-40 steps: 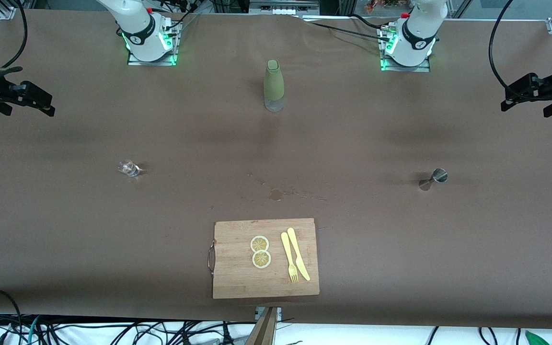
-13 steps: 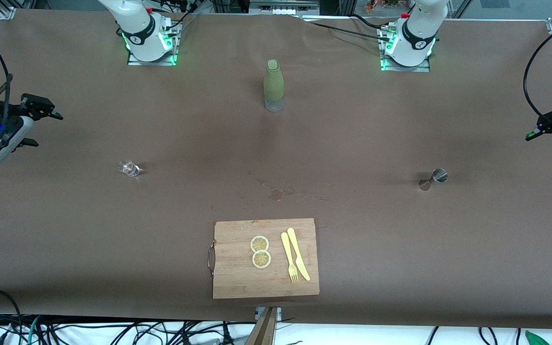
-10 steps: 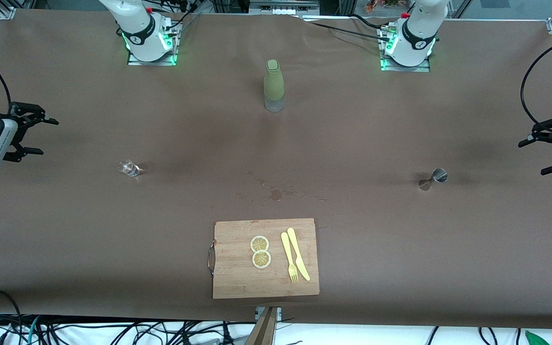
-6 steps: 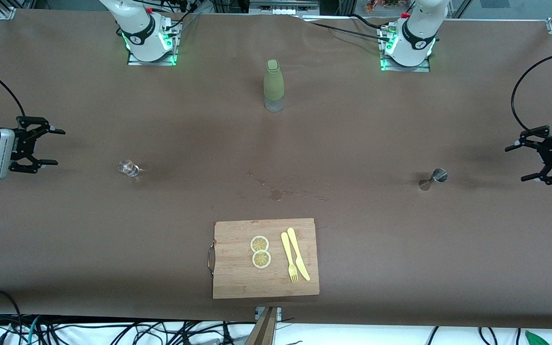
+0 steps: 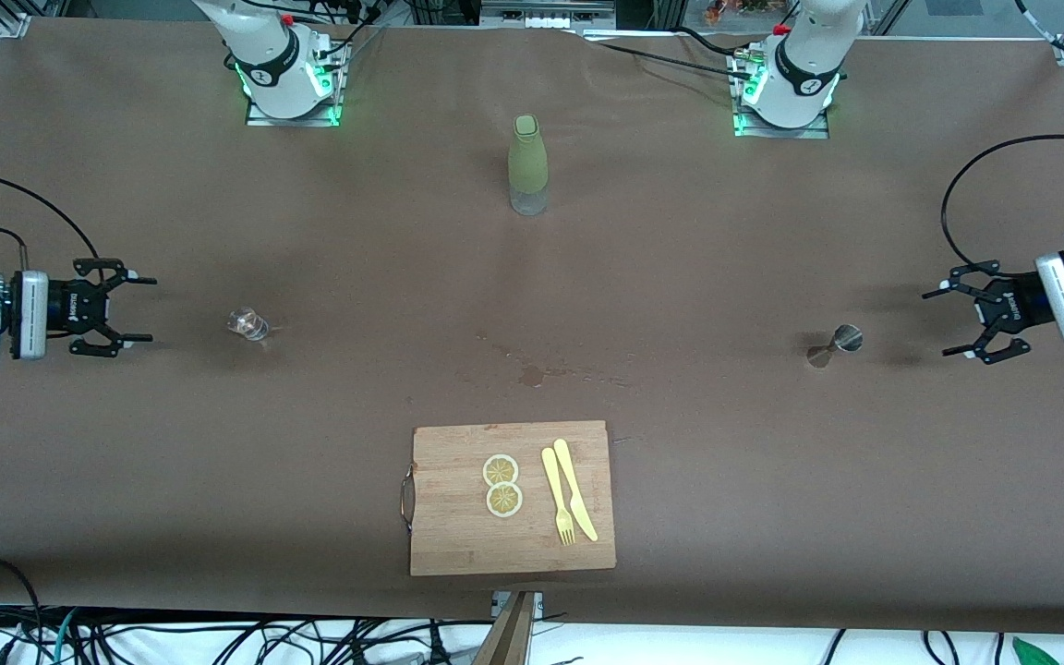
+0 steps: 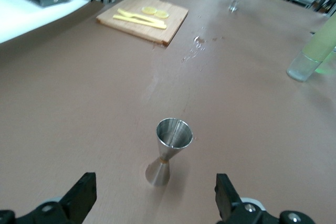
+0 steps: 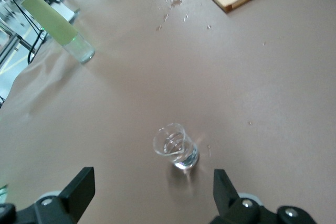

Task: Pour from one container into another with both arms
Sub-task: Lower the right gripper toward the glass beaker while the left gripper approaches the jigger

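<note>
I should close my left gripper on the narrow middle (image 5: 831,348) (image 6: 164,160) of the steel jigger, just under its upper cup.
A steel jigger (image 5: 835,344) (image 6: 169,150) stands upright toward the left arm's end of the table. My left gripper (image 5: 946,322) (image 6: 154,198) hovers low over the bare table beside it, open and empty, pointing at it with a gap between. A small clear glass (image 5: 248,323) (image 7: 177,147) stands toward the right arm's end. My right gripper (image 5: 146,310) (image 7: 152,188) hangs low over the table beside the glass, open and empty, and apart from it.
A bottle with a green sleeve (image 5: 527,166) (image 6: 315,51) (image 7: 58,27) stands between the two arm bases. A wooden cutting board (image 5: 458,517) with lemon slices, a fork and a knife lies near the front edge. Wet spots (image 5: 532,374) mark the table's middle.
Both grippers have swung in from the table's ends and come down, each turning to point at its container. The glass, jigger and bottle have not moved.
</note>
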Available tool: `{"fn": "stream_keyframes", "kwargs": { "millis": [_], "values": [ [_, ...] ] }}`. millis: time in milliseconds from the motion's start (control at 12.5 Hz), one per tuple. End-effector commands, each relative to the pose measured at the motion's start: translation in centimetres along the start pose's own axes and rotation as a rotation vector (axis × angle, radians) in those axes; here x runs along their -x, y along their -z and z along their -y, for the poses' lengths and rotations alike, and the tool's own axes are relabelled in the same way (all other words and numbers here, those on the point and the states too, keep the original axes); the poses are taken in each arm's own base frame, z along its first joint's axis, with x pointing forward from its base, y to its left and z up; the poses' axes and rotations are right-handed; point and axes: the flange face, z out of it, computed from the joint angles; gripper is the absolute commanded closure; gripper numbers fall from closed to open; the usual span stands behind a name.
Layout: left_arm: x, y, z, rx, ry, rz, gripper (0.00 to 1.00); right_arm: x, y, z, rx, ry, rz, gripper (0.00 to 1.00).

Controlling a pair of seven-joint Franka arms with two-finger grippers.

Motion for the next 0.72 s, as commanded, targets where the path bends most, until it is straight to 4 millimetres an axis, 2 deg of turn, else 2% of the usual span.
{"fn": "stream_keyframes", "kwargs": {
  "millis": [0, 160, 479, 639],
  "values": [
    [2.3, -2.5, 0.4, 0.002, -0.087, -0.108, 0.00, 2.7, -2.5, -1.5, -0.005, 0.104, -0.118, 0.00],
    [4.1, -4.5, 0.5, 0.011, -0.140, -0.163, 0.00, 4.9, -4.6, -2.4, -0.003, 0.169, -0.170, 0.00],
    [6.8, -7.6, 0.3, 0.019, -0.218, -0.264, 0.00, 7.6, -8.3, -3.3, -0.016, 0.295, -0.222, 0.00],
    [7.3, -8.1, 0.3, 0.012, -0.235, -0.276, 0.00, 8.3, -9.9, -3.6, -0.026, 0.331, -0.243, 0.00]
  ]
}}
